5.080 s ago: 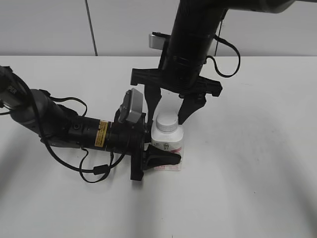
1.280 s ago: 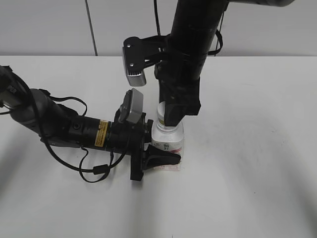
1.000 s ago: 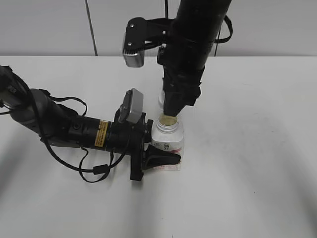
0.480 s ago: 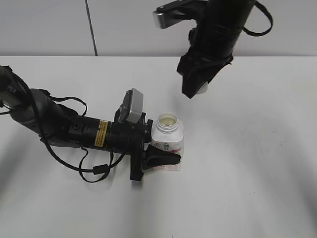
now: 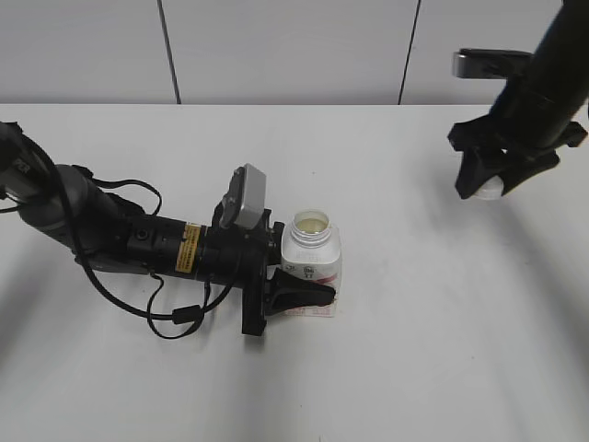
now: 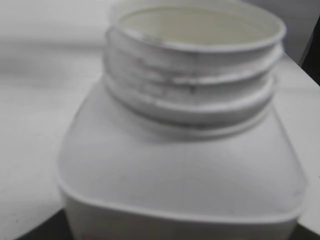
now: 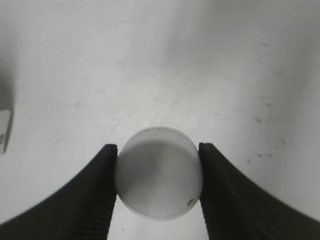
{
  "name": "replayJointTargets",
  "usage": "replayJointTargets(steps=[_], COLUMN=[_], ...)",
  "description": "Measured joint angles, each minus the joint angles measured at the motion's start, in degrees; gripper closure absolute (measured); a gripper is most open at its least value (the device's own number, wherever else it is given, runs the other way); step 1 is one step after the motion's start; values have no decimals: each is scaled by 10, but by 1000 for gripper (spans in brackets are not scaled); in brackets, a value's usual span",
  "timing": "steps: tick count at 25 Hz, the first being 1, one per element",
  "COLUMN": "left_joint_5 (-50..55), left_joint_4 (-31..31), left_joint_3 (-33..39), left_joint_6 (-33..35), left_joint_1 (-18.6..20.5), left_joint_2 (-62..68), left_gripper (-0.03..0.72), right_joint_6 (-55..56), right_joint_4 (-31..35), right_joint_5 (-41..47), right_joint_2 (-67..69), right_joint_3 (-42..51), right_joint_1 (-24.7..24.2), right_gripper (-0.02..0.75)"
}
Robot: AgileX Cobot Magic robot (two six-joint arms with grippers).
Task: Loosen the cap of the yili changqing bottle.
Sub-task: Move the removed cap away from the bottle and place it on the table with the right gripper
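I will set the white cap on the bare table (image 5: 528, 267) with my right gripper, well away from the bottle.
The yili changqing bottle (image 5: 313, 256) stands upright at mid-table, white and squat with a red-pink label, its neck open and uncapped. It fills the left wrist view (image 6: 180, 155), threaded neck bare. My left gripper (image 5: 308, 293) is shut on the bottle's body from the left. My right gripper (image 5: 488, 187) is far to the right, above the table, shut on the round white cap (image 5: 490, 189). The right wrist view shows the cap (image 7: 158, 172) pinched between the two black fingers (image 7: 158, 180).
The white table (image 5: 414, 350) spreads around the bottle. A grey wall with vertical seams stands behind it. The left arm with its cables (image 5: 110, 239) lies along the table's left side. A small white edge (image 7: 4, 131) shows at the left of the right wrist view.
The right gripper lifted the cap off the bottle and carried it up and far to the right. The bottle stays held by the left gripper, its neck now open.
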Motion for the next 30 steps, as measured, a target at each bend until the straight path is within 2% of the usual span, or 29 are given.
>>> replayJointTargets(steps=[5,10,18,30], left_joint_5=[0,-1,-1,-1], left_joint_4=[0,1,1,1], left_joint_3=[0,0,0,0], left_joint_6=[0,0,0,0], left_joint_1=[0,0,0,0], left_joint_2=[0,0,0,0], left_gripper=[319,319,319,319], right_joint_6=[1,1,0,1], right_joint_4=[6,5,3,3], right_joint_5=[-77,-154,-227,-230], right_joint_2=[-8,-8,-9,27], right_joint_3=[85,158,212,213], right_joint_1=[-73,-112,-115,-115], right_gripper=[350,350,350,350])
